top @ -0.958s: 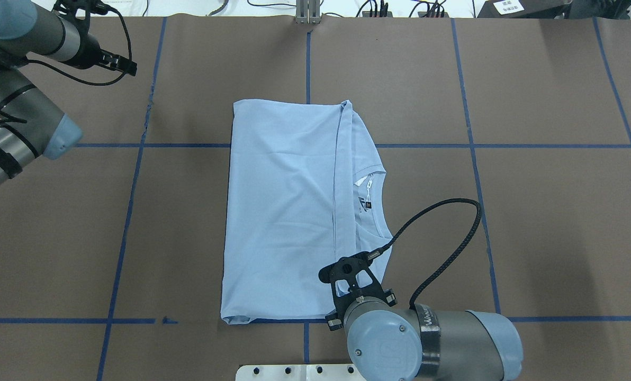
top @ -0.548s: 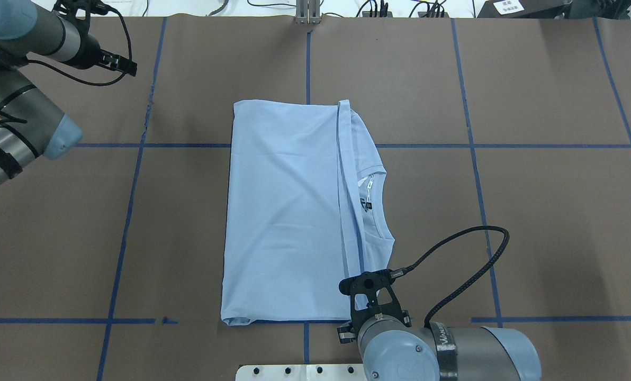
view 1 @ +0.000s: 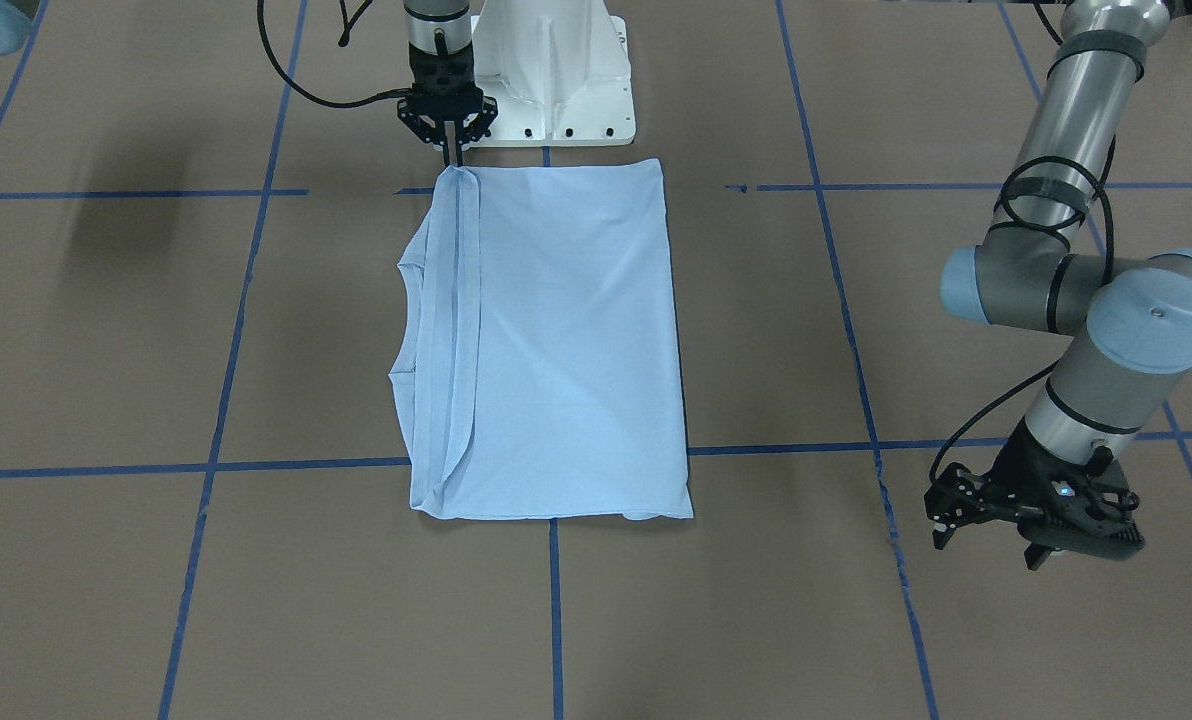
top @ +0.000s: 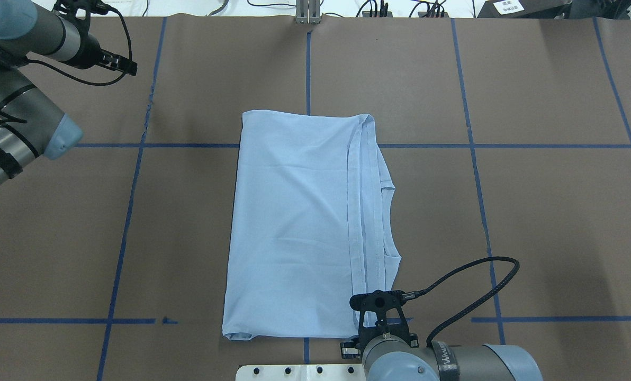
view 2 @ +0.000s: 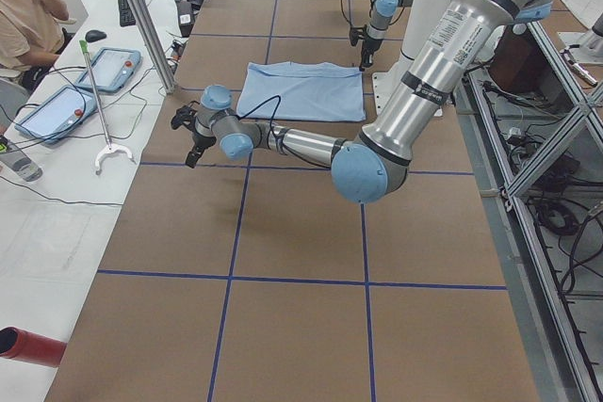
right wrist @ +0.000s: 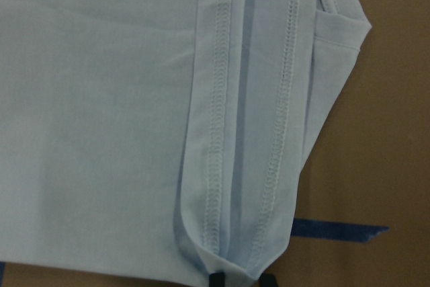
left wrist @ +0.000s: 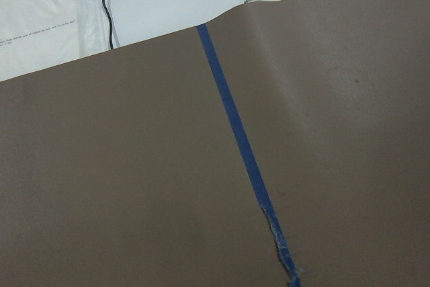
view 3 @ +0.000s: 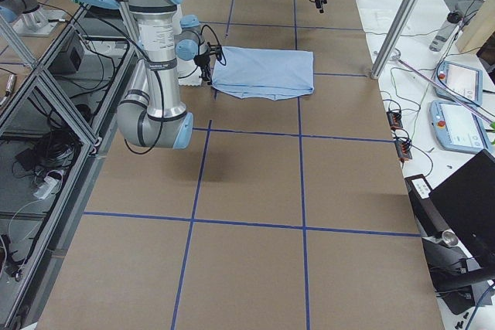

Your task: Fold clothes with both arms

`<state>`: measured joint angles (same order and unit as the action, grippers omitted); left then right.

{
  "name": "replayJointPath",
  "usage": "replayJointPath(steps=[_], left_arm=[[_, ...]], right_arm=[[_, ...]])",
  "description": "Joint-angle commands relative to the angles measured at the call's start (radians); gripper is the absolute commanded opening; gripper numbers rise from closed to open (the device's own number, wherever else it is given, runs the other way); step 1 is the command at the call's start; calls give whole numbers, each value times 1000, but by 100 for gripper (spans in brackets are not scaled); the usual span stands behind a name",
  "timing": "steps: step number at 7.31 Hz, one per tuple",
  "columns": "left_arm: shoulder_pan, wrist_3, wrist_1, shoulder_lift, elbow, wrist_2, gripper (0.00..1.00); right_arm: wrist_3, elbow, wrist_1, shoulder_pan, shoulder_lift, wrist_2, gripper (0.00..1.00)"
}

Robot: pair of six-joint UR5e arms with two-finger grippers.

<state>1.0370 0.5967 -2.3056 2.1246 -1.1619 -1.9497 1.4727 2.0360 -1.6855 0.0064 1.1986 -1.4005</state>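
My right gripper is to open, as the upper hem lies short of the lower hem, then take the upper layer farther in and pull [right wrist: 171, 233] it over the lower hem.
The clothes are one light blue T-shirt [top: 294, 222], folded into a tall rectangle at the table's middle. A double-stitched hem strip [right wrist: 218, 132] runs along its right side over the collar area. No print or label shows. My right gripper [view 1: 449, 160] is at the shirt's near right corner, shut on the hem corner; in the right wrist view the cloth tip sits between its black fingertips [right wrist: 215, 279]. My left gripper [view 1: 986, 540] hovers open and empty over bare table at the far left [top: 127, 66], well away from the shirt [view 1: 566, 340].
The white pedestal base [view 1: 556, 70] stands just behind the right gripper. Blue tape lines cross the brown table cover, one of them torn [left wrist: 282, 247]. Cables lie along the far edge [top: 379, 8]. A person [view 2: 24, 7] sits beyond the far edge, by tablets [view 2: 108, 68].
The right gripper has pulled the hem strip toward the robot and to the right. The collar opening with its label is now covered, and the shirt has shifted slightly right. The left arm stayed still.
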Motion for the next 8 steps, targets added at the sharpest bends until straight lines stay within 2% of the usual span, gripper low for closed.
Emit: replayJointPath(steps=[1, 3, 4, 6, 8], left_arm=[[-2, 0, 0, -9, -5, 0, 100], [-3, 0, -2, -9, -5, 0, 100], [-3, 0, 0, -9, -8, 0, 100], [-3, 0, 0, -11, -12, 0, 100], [-3, 0, 0, -11, -12, 0, 100]], right_arm=[[-158, -3, 6, 49, -20, -8, 100], [-187, -14, 6, 64, -27, -9, 100], [-195, -22, 7, 63, -27, -8, 93], [-213, -65, 7, 63, -63, -6, 41], [-219, -68, 7, 63, -70, -9, 8]])
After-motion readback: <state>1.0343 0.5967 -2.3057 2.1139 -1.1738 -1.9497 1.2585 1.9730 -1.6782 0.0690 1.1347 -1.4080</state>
